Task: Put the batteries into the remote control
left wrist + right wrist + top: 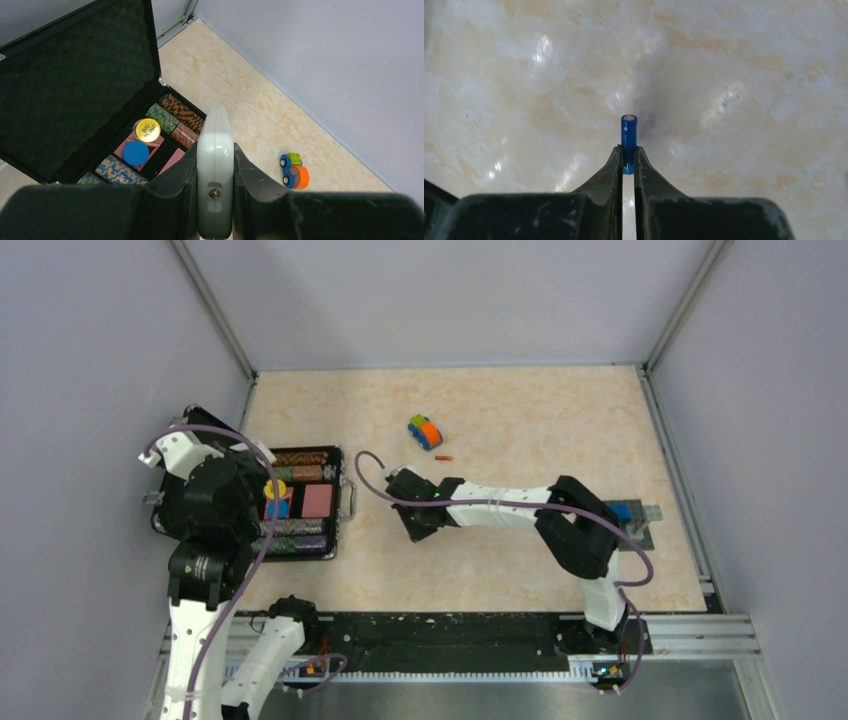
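Observation:
Next, my right gripper sets the blue battery down on the bare tabletop [463,544], in between the orange-red battery and the near edge of the table. The blue battery is now just above the tabletop.
My left gripper [215,155] is shut on the remote control [215,135], held on edge, so only its plain white side with a small screw shows. In the top view the left gripper [222,502] hangs over the open poker case. My right gripper [628,150] is shut on the blue battery [629,130], which sticks out past the fingertips just above the tabletop. In the top view the right gripper [412,528] is at mid-table. The orange-red battery [444,457] lies on the table beyond it, near the toy car [425,431].
An open black poker-chip case [345,502] with chips and cards sits at the left; its lid [75,80] stands open. The toy car also shows in the left wrist view [295,171]. A blue brick on a grey baseplate [630,515] lies at the right, behind the right arm.

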{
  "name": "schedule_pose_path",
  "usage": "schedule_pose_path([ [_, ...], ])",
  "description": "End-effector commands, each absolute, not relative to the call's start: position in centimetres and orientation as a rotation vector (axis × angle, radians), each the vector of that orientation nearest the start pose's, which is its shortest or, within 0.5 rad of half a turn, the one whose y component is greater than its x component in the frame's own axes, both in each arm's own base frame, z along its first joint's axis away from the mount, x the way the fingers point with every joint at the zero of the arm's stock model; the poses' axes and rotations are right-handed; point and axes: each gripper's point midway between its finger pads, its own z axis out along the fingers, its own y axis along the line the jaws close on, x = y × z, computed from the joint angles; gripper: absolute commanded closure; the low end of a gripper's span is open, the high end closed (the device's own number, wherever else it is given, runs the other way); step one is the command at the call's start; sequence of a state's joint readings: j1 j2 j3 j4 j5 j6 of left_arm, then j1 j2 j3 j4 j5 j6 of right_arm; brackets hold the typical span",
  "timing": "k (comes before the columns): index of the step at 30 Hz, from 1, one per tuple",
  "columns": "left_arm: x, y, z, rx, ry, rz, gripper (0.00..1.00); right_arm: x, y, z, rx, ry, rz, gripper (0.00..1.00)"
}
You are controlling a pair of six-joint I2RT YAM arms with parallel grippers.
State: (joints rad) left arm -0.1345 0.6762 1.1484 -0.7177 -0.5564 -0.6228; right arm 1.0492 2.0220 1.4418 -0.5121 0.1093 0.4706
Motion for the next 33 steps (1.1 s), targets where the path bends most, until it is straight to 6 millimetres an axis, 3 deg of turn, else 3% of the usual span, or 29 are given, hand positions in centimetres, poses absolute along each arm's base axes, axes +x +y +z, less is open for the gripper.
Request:
schedule_pose_path([
  [1,23.9,3.5,37.2,-0.776,1.516,-0.115,1.00,25.2,40.3,11.7,-0.684,2.267,0.605,1.00],
  [7,25.4,1.9,37.3,-0.724,1.537,-0.194,1.00,24.2,39.1,23.7,-0.691,1.786,0.828,1.00],
  [13,27.5,-1.5,37.3,-0.613,1.555,-0.369,1.00,23.7,37.0,30.9,-0.650,1.576,0.840,1.00],
  [18,28.8,-4.2,37.3,-0.508,1.575,-0.493,1.00,23.3,35.8,34.2,-0.599,1.469,0.864,1.00],
  [24,29.2,-9.3,37.3,-0.290,1.634,-0.723,1.00,22.8,34.9,36.4,-0.586,1.373,0.870,1.00],
  [29,28.5,-14.5,37.1,0.005,1.745,-0.962,1.00,22.6,34.5,37.1,-0.594,1.330,0.863,1.00],
  [33,28.3,-16.2,36.1,0.144,1.816,-1.036,1.00,22.4,34.4,37.1,-0.625,1.288,0.844,1.00],
])
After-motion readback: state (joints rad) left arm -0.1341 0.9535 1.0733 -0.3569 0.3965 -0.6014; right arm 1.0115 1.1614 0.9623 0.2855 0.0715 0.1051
